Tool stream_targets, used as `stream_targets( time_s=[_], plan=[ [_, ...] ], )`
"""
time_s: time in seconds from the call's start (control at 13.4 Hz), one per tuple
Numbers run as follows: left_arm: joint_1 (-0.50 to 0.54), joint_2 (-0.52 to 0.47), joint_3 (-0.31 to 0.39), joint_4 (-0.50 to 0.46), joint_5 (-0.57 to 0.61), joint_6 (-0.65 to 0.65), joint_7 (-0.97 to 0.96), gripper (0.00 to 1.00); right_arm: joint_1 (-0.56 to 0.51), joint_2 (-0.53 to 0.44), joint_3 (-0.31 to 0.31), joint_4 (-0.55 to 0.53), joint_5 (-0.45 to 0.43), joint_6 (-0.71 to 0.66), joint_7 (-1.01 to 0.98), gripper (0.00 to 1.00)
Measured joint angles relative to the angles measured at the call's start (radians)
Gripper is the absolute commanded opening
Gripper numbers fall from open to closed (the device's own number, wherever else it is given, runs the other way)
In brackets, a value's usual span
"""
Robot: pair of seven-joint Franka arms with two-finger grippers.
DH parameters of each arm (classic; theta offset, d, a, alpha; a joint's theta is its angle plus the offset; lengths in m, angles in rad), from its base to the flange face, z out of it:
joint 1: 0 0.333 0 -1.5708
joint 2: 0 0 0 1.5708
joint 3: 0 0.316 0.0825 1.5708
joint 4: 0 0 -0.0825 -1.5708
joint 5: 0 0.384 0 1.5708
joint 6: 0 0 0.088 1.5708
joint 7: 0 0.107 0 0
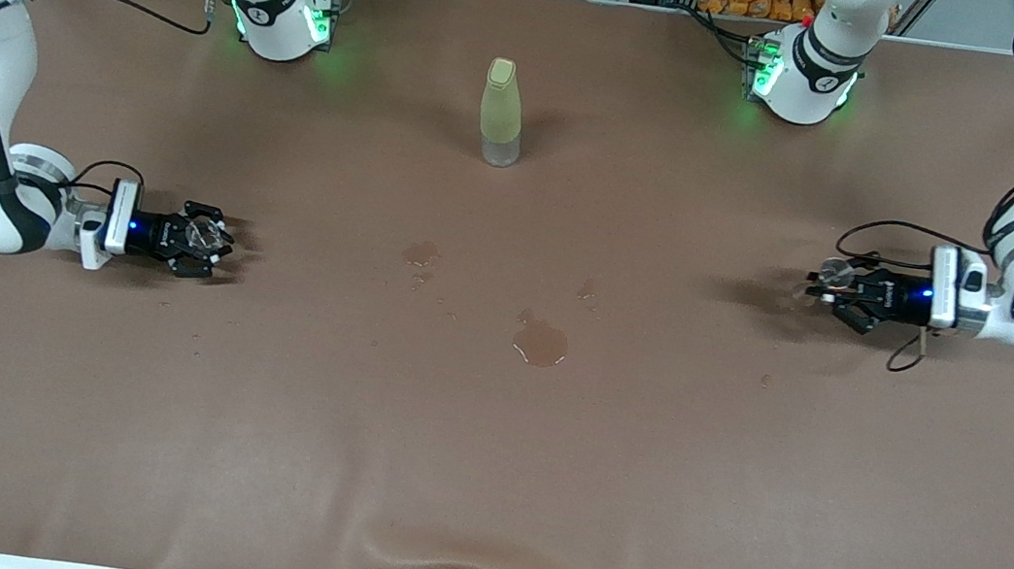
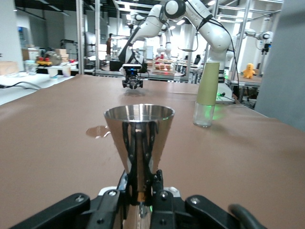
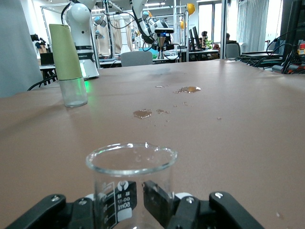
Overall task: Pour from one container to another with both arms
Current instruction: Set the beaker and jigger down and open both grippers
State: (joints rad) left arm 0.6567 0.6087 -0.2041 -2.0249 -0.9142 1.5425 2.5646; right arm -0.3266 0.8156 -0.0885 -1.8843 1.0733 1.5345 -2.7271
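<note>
My left gripper should set the silvery jigger upright on the dry brown table cover (image 1: 824,316) beneath its fingers, well away from the puddles.
My right gripper (image 1: 197,244) is shut on the tiny clear glass cup (image 1: 204,232), holding it upright and low over the table toward the right arm's end. In the right wrist view the cup (image 3: 129,167) shows printed measuring marks between the fingers (image 3: 164,202) of that gripper (image 3: 126,205). At the left arm's end of the table my left gripper (image 1: 834,290) is shut on the silvery jigger (image 1: 833,270), also upright but higher over the table. The left wrist view shows that gripper (image 2: 139,183) pinching the narrow waist of the jigger (image 2: 139,124).
A tall yellow-green bottle (image 1: 501,112) with a clear base stands mid-table, nearer the arms' bases. Wet puddles (image 1: 540,343) and smaller spots (image 1: 421,254) lie on the brown table cover (image 1: 482,477) between the two grippers.
</note>
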Motion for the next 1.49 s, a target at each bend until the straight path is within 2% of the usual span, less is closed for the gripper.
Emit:
stream_targets(
  time_s=[0.22,0.52,0.6,0.75,0.82,1.04,1.34,1.49],
  plan=[
    [0.067,0.070,0.000,0.040,0.020,-0.001,0.001,0.00,0.000,0.057,0.003,0.033,0.000,0.003,-0.007,0.00],
    [0.083,0.159,0.001,0.115,0.035,-0.001,0.002,0.00,0.000,0.079,0.003,0.055,0.000,0.002,-0.007,0.00],
    [0.084,0.175,0.001,0.127,0.042,-0.001,0.002,0.00,0.000,0.079,0.003,0.056,0.000,0.002,-0.007,0.07],
    [0.088,0.194,0.001,0.144,0.048,-0.001,0.003,0.00,0.000,0.079,0.003,0.058,0.000,0.002,-0.007,0.50],
    [0.089,0.201,0.001,0.151,0.048,-0.001,0.003,0.00,0.000,0.079,0.003,0.060,0.000,0.002,-0.007,0.67],
    [0.090,0.228,0.001,0.170,0.052,-0.001,0.003,0.00,0.000,0.079,0.002,0.066,0.000,0.001,-0.006,1.00],
    [0.090,0.255,0.001,0.189,0.066,-0.001,0.003,0.22,-0.005,0.079,0.000,0.080,0.000,0.001,-0.007,1.00],
    [0.090,0.262,0.001,0.194,0.067,-0.001,0.003,0.39,-0.011,0.079,-0.002,0.111,0.000,-0.005,-0.006,1.00]
  ],
)
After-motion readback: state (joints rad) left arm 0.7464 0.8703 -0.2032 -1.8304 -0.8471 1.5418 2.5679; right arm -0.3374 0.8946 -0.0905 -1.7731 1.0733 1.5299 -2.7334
